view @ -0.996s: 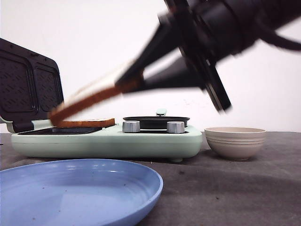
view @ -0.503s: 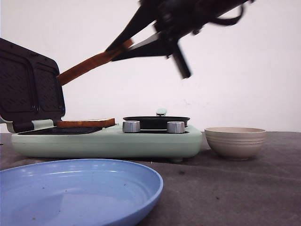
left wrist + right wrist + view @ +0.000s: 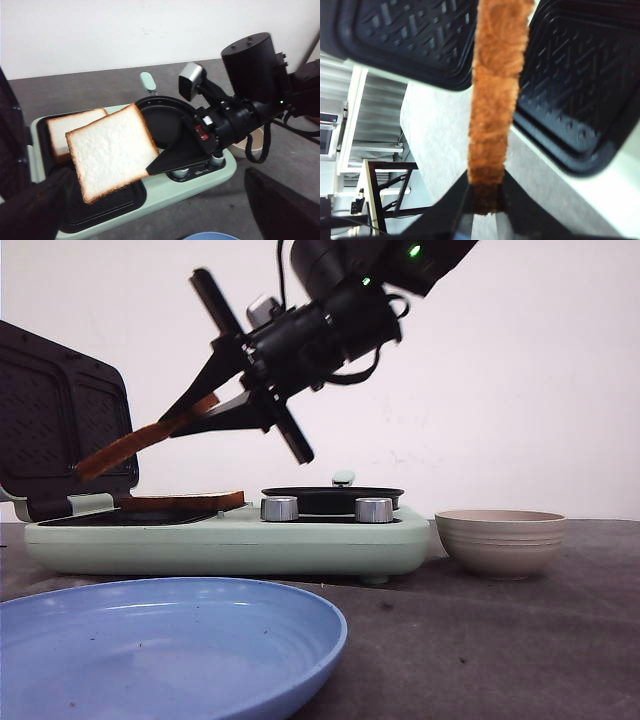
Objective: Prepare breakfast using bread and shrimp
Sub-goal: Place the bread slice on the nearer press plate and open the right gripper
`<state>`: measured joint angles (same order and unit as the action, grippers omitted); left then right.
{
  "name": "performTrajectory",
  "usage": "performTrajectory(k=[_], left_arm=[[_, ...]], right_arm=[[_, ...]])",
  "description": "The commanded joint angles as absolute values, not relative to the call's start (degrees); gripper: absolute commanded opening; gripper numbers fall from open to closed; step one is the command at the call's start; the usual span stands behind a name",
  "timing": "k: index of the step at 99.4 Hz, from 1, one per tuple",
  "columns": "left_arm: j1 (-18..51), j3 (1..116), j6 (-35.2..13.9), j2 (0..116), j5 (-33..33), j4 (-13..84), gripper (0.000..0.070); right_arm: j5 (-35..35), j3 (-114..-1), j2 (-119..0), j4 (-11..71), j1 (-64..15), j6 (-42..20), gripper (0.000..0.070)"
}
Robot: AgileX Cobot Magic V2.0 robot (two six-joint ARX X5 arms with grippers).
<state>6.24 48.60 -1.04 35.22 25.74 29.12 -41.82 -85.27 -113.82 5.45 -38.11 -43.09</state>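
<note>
My right gripper should put the held bread slice down on the sandwich maker's bare black plate (image 3: 138, 503) (image 3: 577, 82), next to the flat slice. The held slice now hovers over that maker.
My right gripper (image 3: 195, 418) is shut on one corner of a bread slice (image 3: 140, 440), which hangs tilted in the air. That slice (image 3: 112, 147) hovers over the left plate of the mint-green sandwich maker (image 3: 230, 540), its crust (image 3: 495, 100) running out from between the right gripper (image 3: 485, 200). A second bread slice (image 3: 185, 502) lies flat on that plate, partly under the held one in the left wrist view (image 3: 70, 127). My left gripper (image 3: 155, 215) is open and empty, its fingers (image 3: 30, 210) wide apart, on the near side of the maker. No shrimp is in view.
The maker's black ribbed lid (image 3: 60, 420) stands open at the left. A round black pan (image 3: 330, 498) sits in its right half, behind two silver knobs (image 3: 279, 508). A beige bowl (image 3: 500, 540) stands to the right, its inside hidden. A blue plate (image 3: 170, 640) lies nearest.
The right arm swung up and away from the camera with the bread in it. It then came down and left, so the slice now hangs lower over the lying slice.
</note>
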Motion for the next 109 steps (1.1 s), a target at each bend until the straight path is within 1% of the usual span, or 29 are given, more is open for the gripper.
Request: performTrajectory(k=[1, 19, 38, 56, 85, 94, 98, 105, 109], left_arm=[[6.3, 49.4, -1.1, 35.4, 25.5, 28.5, 0.0627], [6.3, 49.4, -1.0, 35.4, 25.4, 28.3, 0.0627], [6.3, 49.4, -1.0, 35.4, 25.4, 28.3, 0.0627], [6.3, 49.4, -1.0, 35.4, 25.4, 28.3, 0.0627], [6.4, 49.4, -1.1, 35.4, 25.4, 28.3, 0.0627], [6.4, 49.4, -1.1, 35.4, 25.4, 28.3, 0.0627], [6.4, 49.4, -1.1, 35.4, 25.4, 28.3, 0.0627], [6.4, 49.4, -1.1, 35.4, 25.4, 28.3, 0.0627], [6.4, 49.4, -1.1, 35.4, 25.4, 28.3, 0.0627]], right_arm=[[-42.1, -88.1, -116.1, 4.8, -39.2, -44.4, 0.0], [-41.5, -90.5, -118.6, 4.8, -40.4, -45.3, 0.0], [-39.1, -90.5, -119.5, 4.8, -41.2, -46.4, 0.0], [-36.0, -90.5, -119.5, 6.9, -41.5, -46.2, 0.0], [-35.4, -90.5, -119.5, 7.9, -41.6, -45.9, 0.0], [-34.0, -90.5, -119.5, 8.0, -41.9, -45.5, 0.0], [-34.0, -90.5, -119.5, 7.8, -41.9, -45.1, 0.0033], [-33.4, -90.5, -119.5, 7.9, -41.9, -45.0, 0.0173], [-32.6, -90.5, -119.5, 8.4, -41.9, -45.0, 0.0224]])
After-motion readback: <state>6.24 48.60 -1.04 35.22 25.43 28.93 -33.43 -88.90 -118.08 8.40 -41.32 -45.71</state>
